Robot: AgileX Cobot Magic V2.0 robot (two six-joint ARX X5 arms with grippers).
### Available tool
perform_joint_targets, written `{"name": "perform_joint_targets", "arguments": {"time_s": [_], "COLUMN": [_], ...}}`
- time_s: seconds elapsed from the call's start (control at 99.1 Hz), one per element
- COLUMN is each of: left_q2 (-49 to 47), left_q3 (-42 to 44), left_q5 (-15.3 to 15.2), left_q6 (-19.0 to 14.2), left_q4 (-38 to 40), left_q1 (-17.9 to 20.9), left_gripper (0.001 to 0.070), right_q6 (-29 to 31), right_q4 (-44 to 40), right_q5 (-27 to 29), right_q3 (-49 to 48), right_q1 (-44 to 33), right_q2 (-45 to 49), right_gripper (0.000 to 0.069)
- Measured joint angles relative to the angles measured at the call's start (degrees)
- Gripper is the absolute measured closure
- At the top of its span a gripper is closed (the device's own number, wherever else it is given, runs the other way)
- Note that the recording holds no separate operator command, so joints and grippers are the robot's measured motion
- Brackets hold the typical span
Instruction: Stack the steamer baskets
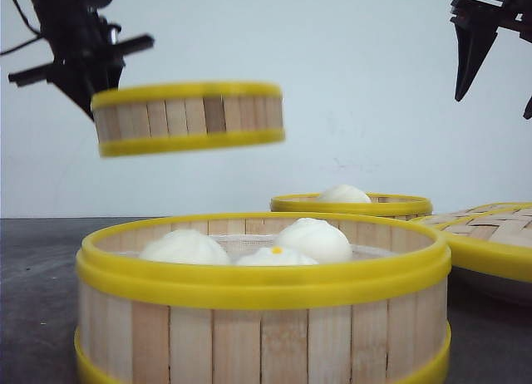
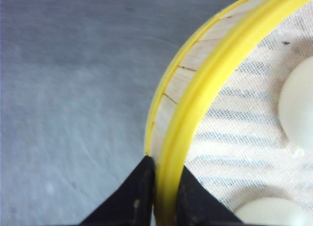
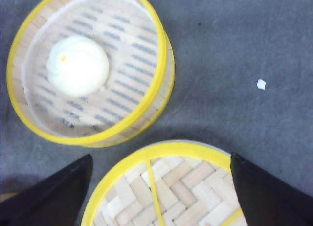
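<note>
I need to set the steamer basket down with my left gripper on the open top of the front basket [image 1: 260,249], above that basket's buns.
Three steamer baskets show. One steamer basket [image 1: 189,118] hangs in the air at upper left, my left gripper [image 1: 90,97] shut on its rim; the wrist view shows the black fingers [image 2: 137,201] pinching the yellow rim [image 2: 195,118], with buns on cloth inside. A second basket [image 1: 262,317] with three buns stands at the very front. A third basket [image 1: 351,204] [image 3: 90,67] holding one bun sits farther back. My right gripper [image 1: 499,72] [image 3: 159,192] hangs open high at the right, above the woven lid [image 3: 171,187].
The flat woven-bamboo lid [image 1: 490,238] with a yellow rim lies at the right, beside the far basket. A small white scrap [image 3: 261,84] lies on the dark grey table [image 1: 37,276]. A pale wall stands behind.
</note>
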Motion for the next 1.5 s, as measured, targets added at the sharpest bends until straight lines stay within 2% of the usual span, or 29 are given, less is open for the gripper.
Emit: {"name": "perform_joint_targets", "arguments": {"time_s": [0.111,0.333,0.565,0.746,0.908,1.069,1.352,1.503], "left_q2": [-0.81,-3.32,-5.51,-10.51,-17.42,-17.68,-17.51,-17.38], "left_q3": [-0.15,-1.27,-5.44,-20.04,-30.93,-33.77,-33.99,-33.99], "left_q5": [-0.17,-0.22,-1.92,-1.97,-1.33,-1.27,-0.92,-3.13], "left_q6": [1.57,3.67,4.72,5.01,3.52,3.30,3.10,3.04], "left_q4": [-3.30,-4.83,-4.55,2.16,8.15,9.29,10.86,10.64], "left_q1": [-3.26,-11.54,-17.27,-19.17,-19.23,-20.24,-24.46,-24.30], "left_gripper": [0.0688,0.0688,0.0688,0.0688,0.0688,0.0688,0.0688,0.0688], "right_q6": [-0.50,-2.60,-3.67,-4.22,-4.44,-4.44,-4.33,-4.15], "right_q4": [-1.88,-6.62,-9.31,-9.66,-9.35,-9.11,-9.09,-9.18], "right_q5": [-0.04,-0.07,-0.07,-0.04,-0.04,-0.04,-0.02,-0.07], "right_q3": [0.00,0.00,0.00,0.00,0.00,0.00,0.00,0.00], "right_q1": [0.00,0.07,0.07,0.07,0.07,0.33,1.25,1.90], "right_q2": [0.00,0.00,-0.46,-2.12,-3.80,-3.89,-3.89,-3.89], "right_gripper": [0.0133,0.0133,0.0133,0.0133,0.0133,0.0133,0.0133,0.0133]}}
